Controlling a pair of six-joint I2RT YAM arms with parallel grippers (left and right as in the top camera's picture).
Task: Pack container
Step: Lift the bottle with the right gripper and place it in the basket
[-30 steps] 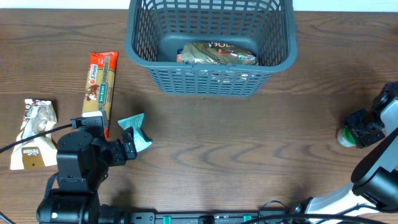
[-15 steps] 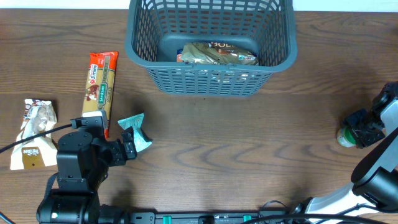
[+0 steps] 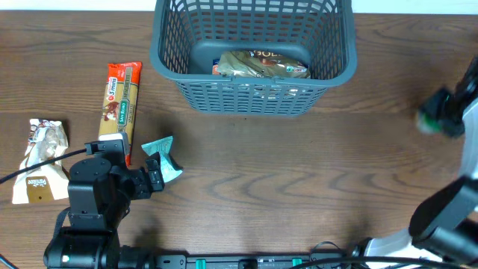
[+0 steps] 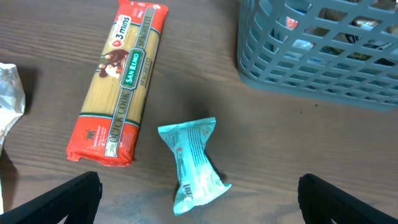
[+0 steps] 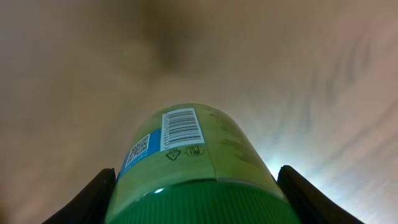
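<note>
The green jar, which is off the table now, will leave my right gripper in the basket (image 3: 295, 59), just behind the brown food packet's end.
The container (image 3: 168, 60), a grey-blue lattice basket, stands at the table's far middle with a brown food packet (image 3: 261, 64) lying inside. My right gripper (image 3: 442, 112) is off the table at the far right, blurred, shut on a green-lidded jar (image 3: 427, 119). In the right wrist view the jar (image 5: 186, 149) fills the space between the fingers (image 5: 93, 196). My left gripper (image 3: 155, 173) stands open just short of a teal packet (image 3: 163, 155). The left wrist view has that packet (image 4: 193, 158) between the wide jaws of the left gripper (image 4: 199, 190), untouched.
A red-and-yellow spaghetti packet (image 3: 121, 104) lies left of the basket, also in the left wrist view (image 4: 121, 81). A white-and-brown snack packet (image 3: 41, 161) lies at the far left. The basket's corner (image 4: 311, 56) is ahead and to the right of the left gripper.
The right gripper has lifted the jar off the table and carried it toward the far side; it is now blurred. The left arm has not moved.
</note>
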